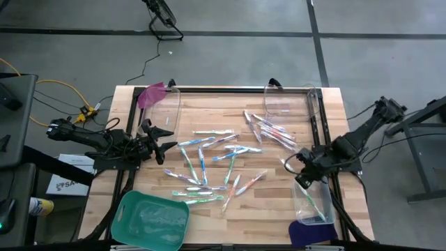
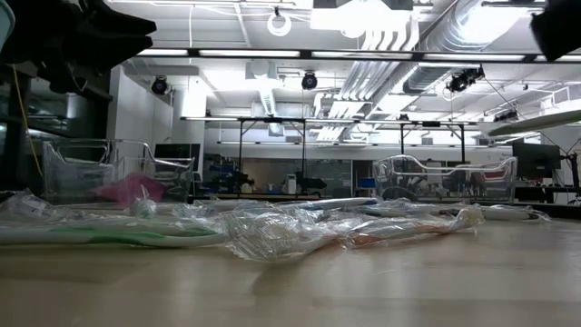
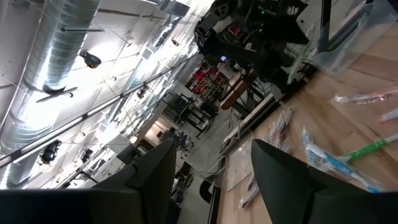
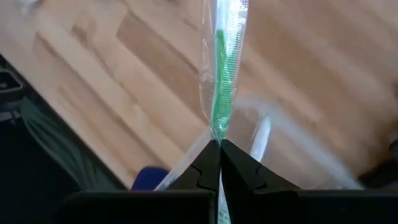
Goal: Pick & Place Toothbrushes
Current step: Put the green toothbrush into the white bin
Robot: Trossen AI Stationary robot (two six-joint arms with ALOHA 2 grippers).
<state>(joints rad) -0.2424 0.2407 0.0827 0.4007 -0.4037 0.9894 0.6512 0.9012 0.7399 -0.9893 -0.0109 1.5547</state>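
The green toothbrush, now over a clear bin, will be set down by my right gripper alongside the toothbrush in the clear bin [image 1: 314,200], next to the purple object.
Several wrapped toothbrushes [image 1: 216,164] lie scattered flat across the middle of the wooden table, some with green, teal or pink handles; in the low view they show as a crinkled clear-wrapped heap [image 2: 272,232]. My right gripper [image 1: 304,178] is near the table's right edge, over a clear bin [image 1: 315,203], shut on a green toothbrush [image 4: 221,68]. My left gripper [image 1: 164,143] hovers open left of the pile, its fingers pointing toward it; its two fingers stand apart [image 3: 211,180] and hold nothing. My right gripper [image 4: 219,146] pinches the green toothbrush in its clear wrapper by one end [image 4: 217,134], between the two fingertips. The toothbrush runs crosswise to the fingers, lifted clear above the table and the clear bin's wall [image 4: 267,124].
A teal tray [image 1: 150,219] sits at the near left corner. Two more clear bins stand at the far edge, one [image 1: 167,104] with a pink thing in it, the other [image 1: 289,101] to its right. A purple object [image 1: 306,233] lies beside the near right bin.
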